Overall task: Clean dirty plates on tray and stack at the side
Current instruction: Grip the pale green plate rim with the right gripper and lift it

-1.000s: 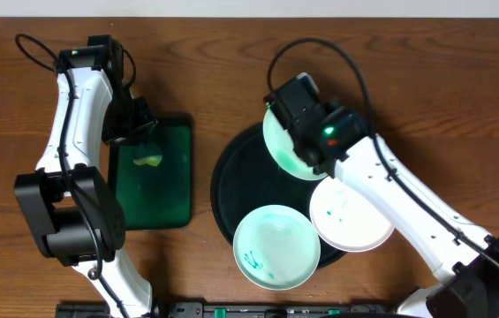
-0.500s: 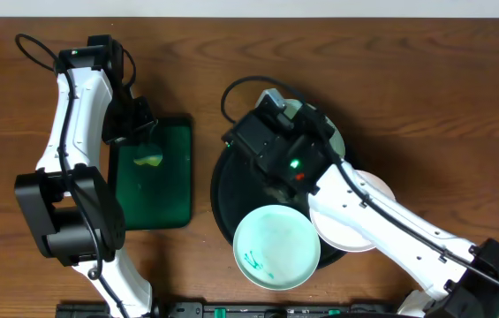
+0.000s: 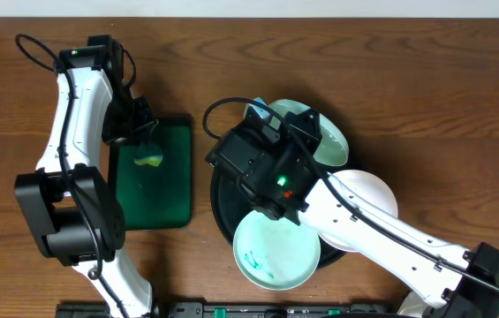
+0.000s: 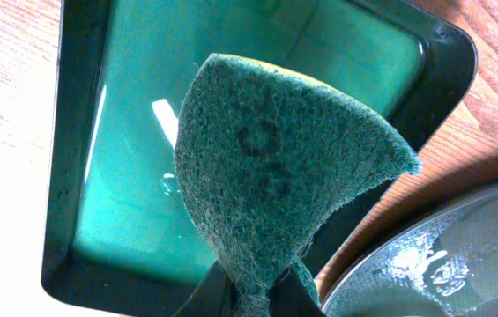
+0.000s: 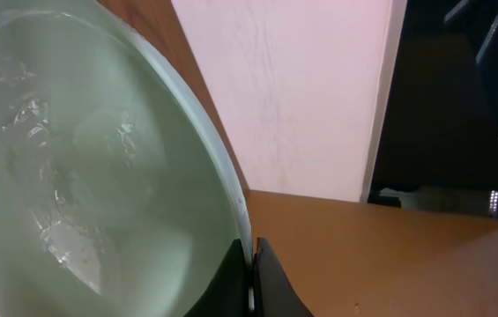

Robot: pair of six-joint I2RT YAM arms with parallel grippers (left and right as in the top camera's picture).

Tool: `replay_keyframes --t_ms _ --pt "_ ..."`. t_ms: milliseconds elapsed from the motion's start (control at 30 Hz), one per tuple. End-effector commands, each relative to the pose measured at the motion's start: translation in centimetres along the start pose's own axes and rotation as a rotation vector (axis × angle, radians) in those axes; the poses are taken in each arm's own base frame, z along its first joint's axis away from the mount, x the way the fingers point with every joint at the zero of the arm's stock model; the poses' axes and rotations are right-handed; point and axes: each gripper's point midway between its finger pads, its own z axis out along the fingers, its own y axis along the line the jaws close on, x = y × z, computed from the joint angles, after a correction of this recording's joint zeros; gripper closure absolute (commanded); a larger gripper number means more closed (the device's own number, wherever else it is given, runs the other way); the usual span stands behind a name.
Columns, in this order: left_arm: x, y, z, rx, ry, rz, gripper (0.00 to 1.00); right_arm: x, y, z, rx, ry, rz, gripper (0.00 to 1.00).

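Next, I set the pale mint-green plate on the bare wood tabletop (image 3: 467, 155) beyond the white plate, using my right gripper. The mint-green plate is now tilted above the black tray.
My right gripper (image 3: 277, 132) is shut on the rim of a pale mint-green plate (image 3: 321, 134) and holds it tilted above the back of the black tray (image 3: 221, 196). In the right wrist view the fingers (image 5: 250, 264) pinch the rim of this plate (image 5: 81, 158), which looks wet. A second mint plate (image 3: 275, 247) with teal smears lies at the tray's front. A white plate (image 3: 366, 210) with small teal marks lies at the tray's right. My left gripper (image 4: 253, 295) is shut on a green sponge (image 4: 275, 167) above the green rectangular tray (image 4: 134, 185).
The green rectangular tray (image 3: 152, 177) lies left of the black tray, and the sponge (image 3: 149, 160) hangs over it. The black tray's glossy rim (image 4: 442, 260) shows at the lower right of the left wrist view. Bare wood tabletop (image 3: 443, 97) lies to the right and behind.
My right arm has swung left and forward over the black tray, turning the held mint plate with it. The left arm and sponge have not moved.
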Motion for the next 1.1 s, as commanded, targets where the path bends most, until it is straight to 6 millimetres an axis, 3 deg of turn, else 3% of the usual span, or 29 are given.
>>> replay_keyframes --t_ms 0,633,767,900,1000,1067 --pt "0.2 0.1 0.1 0.0 0.007 0.007 0.93 -0.1 -2.1 -0.9 0.055 -0.01 0.032 0.99" --pt "0.3 0.2 0.3 -0.002 0.013 0.006 0.92 -0.4 -1.8 -0.8 0.037 -0.021 0.078 0.99" --pt "0.4 0.2 0.3 -0.002 0.013 0.006 0.93 -1.1 1.1 -0.5 -0.146 -0.052 0.192 0.99" --pt "0.3 0.2 0.3 -0.002 0.012 0.007 0.93 -2.6 6.7 -1.4 -0.546 -0.064 0.399 0.99" --pt "0.3 0.1 0.3 -0.002 0.011 0.007 0.93 -3.8 8.7 -2.3 -0.753 -0.036 0.583 0.99" --pt "0.3 0.1 0.3 -0.001 0.01 0.007 0.93 -4.2 8.9 -2.2 -0.812 0.004 0.713 0.99"
